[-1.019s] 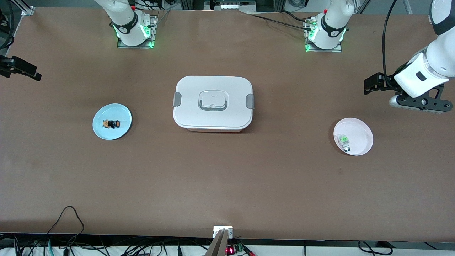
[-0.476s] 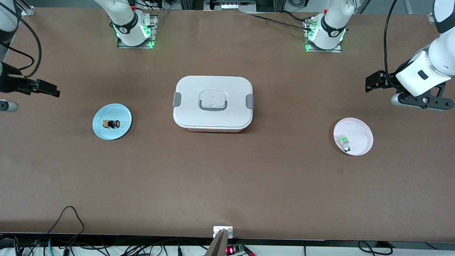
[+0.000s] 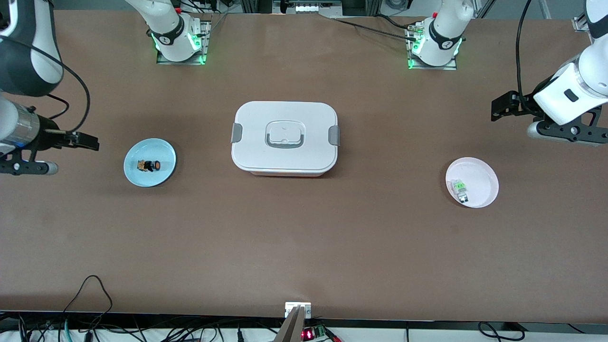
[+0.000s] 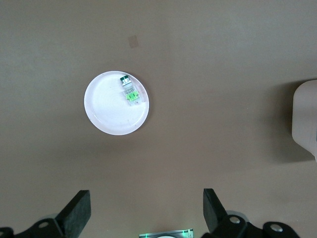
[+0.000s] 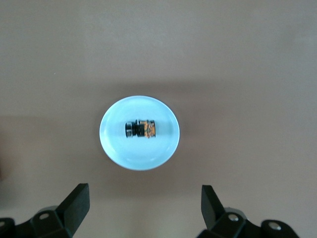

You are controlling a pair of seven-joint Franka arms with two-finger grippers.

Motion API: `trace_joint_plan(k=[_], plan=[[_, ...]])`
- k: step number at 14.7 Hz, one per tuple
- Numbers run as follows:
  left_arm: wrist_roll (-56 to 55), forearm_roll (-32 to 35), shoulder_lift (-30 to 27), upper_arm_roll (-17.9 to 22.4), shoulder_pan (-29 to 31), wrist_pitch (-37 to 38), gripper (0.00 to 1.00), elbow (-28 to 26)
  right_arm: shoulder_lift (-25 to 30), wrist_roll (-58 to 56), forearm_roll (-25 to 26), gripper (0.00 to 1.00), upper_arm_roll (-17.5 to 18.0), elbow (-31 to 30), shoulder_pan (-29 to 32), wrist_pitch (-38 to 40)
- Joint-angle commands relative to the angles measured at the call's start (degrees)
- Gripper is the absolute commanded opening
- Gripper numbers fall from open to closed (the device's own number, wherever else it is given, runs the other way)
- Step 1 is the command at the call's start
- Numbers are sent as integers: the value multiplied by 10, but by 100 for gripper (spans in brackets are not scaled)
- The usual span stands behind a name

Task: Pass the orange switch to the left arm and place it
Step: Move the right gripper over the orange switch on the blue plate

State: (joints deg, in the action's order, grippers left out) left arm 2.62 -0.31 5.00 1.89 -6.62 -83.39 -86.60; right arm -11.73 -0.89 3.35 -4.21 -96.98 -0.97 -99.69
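Observation:
Next, my right gripper goes to the orange switch on the light blue plate and closes lengthwise on its round black end and orange end (image 3: 149,166) (image 5: 140,129).
The orange switch (image 3: 148,165) lies on a light blue plate (image 3: 162,151) toward the right arm's end of the table. In the right wrist view the switch (image 5: 140,129) lies on its side on the plate (image 5: 141,157). My right gripper (image 5: 143,196) is open and empty, up in the air over bare table beside the plate; the front view shows it (image 3: 26,167) at the table's end. The white lidded box (image 3: 285,137) stands mid-table. My left gripper (image 4: 146,198) is open and empty, raised over the left arm's end (image 3: 567,134).
A pale pink plate (image 3: 482,175) with a small green and clear switch (image 3: 460,188) sits toward the left arm's end; both show in the left wrist view (image 4: 109,114), (image 4: 128,89), with a box corner (image 4: 304,119). Cables lie along the table's near edge.
My right arm has come in from the table's end toward the blue plate. My left arm has shifted slightly outward. The switch, plates and box have not moved.

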Motion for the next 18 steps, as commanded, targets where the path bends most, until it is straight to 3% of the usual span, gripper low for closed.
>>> trace_joint_plan(k=[1, 4, 7, 11, 18], plan=[[-5, 6, 0, -2, 0, 12, 100, 11, 14, 2, 9, 100, 3, -66, -2, -66], [-6, 6, 0, -2, 0, 13, 100, 11, 21, 4, 9, 100, 21, -136, -2, -149], [-6, 6, 0, -4, -1, 15, 100, 11, 13, 4, 9, 100, 25, -165, -2, -180], [-6, 6, 0, -4, -4, 27, 100, 12, 7, -3, 10, 100, 24, -241, 1, -281], [-5, 6, 0, 0, 1, 41, 100, 13, -36, -73, 10, 100, 24, -252, 12, -304]])
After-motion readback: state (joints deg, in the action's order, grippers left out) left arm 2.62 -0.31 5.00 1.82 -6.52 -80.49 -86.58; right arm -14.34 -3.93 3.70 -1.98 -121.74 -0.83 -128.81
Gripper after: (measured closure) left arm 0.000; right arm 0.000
